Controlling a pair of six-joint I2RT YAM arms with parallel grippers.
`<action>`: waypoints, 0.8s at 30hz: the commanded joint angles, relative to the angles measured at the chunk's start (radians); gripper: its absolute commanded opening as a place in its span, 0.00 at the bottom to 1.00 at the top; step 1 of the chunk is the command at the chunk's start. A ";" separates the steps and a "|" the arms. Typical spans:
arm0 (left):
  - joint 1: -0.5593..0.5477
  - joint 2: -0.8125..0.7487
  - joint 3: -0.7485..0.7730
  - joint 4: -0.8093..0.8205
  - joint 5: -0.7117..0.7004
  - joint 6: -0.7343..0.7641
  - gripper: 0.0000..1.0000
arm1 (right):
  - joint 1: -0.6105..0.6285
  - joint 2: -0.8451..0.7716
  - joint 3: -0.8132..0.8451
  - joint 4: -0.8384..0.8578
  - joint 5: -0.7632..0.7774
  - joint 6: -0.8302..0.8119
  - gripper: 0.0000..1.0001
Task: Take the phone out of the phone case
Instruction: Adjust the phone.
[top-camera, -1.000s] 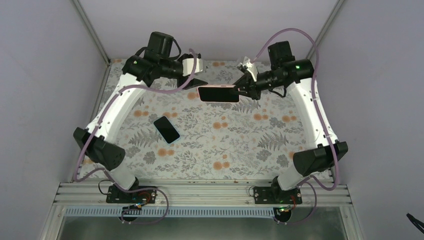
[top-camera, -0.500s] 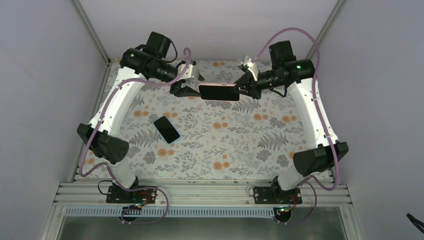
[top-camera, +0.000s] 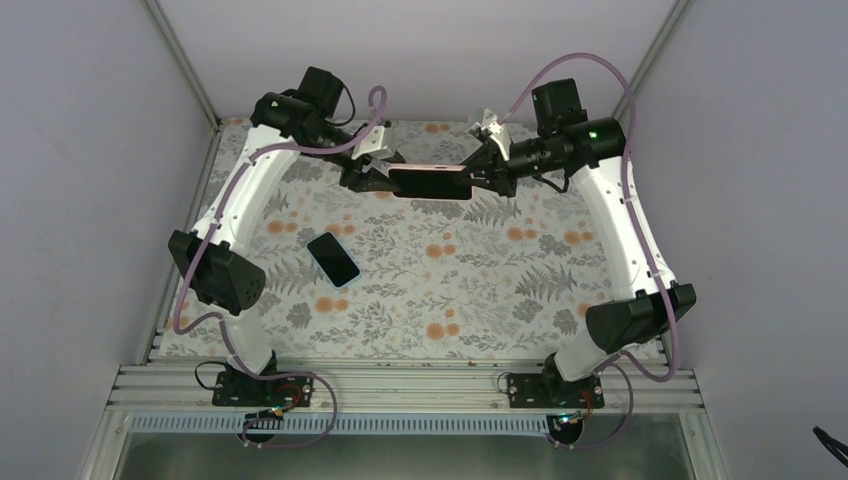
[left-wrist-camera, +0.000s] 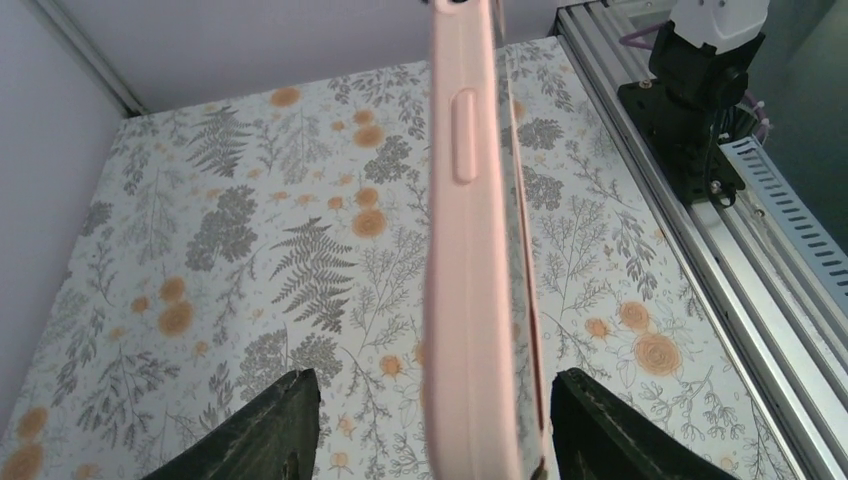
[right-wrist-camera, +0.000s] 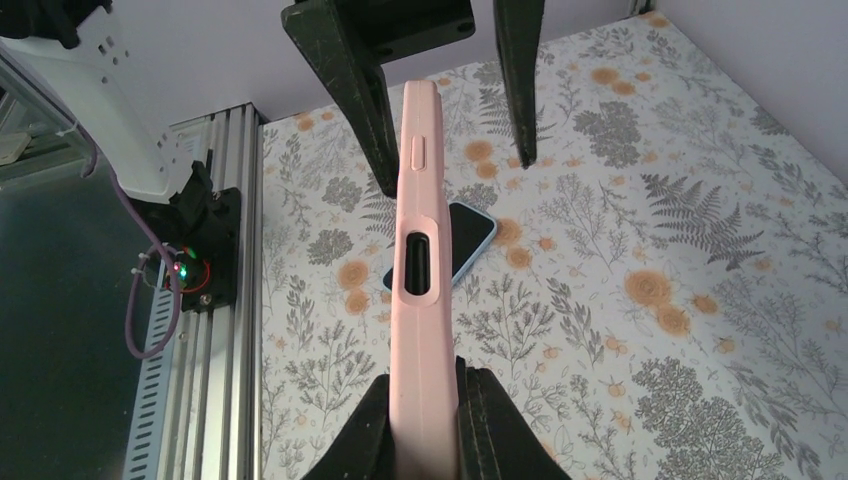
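The end of the pink phone case is covered by my right gripper, which clamps the phone inside, so next my left gripper grabs the opposite end (top-camera: 399, 182) and turns the case.
The pink phone case (top-camera: 432, 182) hangs in the air over the far middle of the table, lying lengthwise between the two arms. My right gripper (right-wrist-camera: 425, 378) is shut on its right end, fingers pressed on both flat sides. My left gripper (left-wrist-camera: 430, 376) is open and straddles the other end of the case (left-wrist-camera: 470, 250), with a gap on each side and no touch. A phone (top-camera: 333, 259) with a dark screen and pale blue edge lies flat on the table, left of centre; the right wrist view shows it (right-wrist-camera: 470, 232) behind the case (right-wrist-camera: 420, 300).
The floral table cover (top-camera: 480, 290) spreads under both arms. Grey walls close in the left, right and far sides. An aluminium rail (top-camera: 400, 385) with both arm bases runs along the near edge.
My left gripper has moved to the front and down at the left end of the case. The right gripper with the case has shifted slightly left and further back. The phone on the table has not moved.
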 joint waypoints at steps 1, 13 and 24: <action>0.001 0.010 0.050 -0.035 0.074 0.018 0.52 | 0.008 -0.015 0.031 0.086 -0.070 0.039 0.03; -0.002 -0.031 -0.006 -0.036 0.138 0.030 0.02 | 0.011 -0.008 0.033 0.166 -0.077 0.096 0.03; -0.001 -0.067 0.011 -0.036 0.157 0.042 0.02 | 0.013 -0.028 0.009 0.050 0.000 0.002 0.88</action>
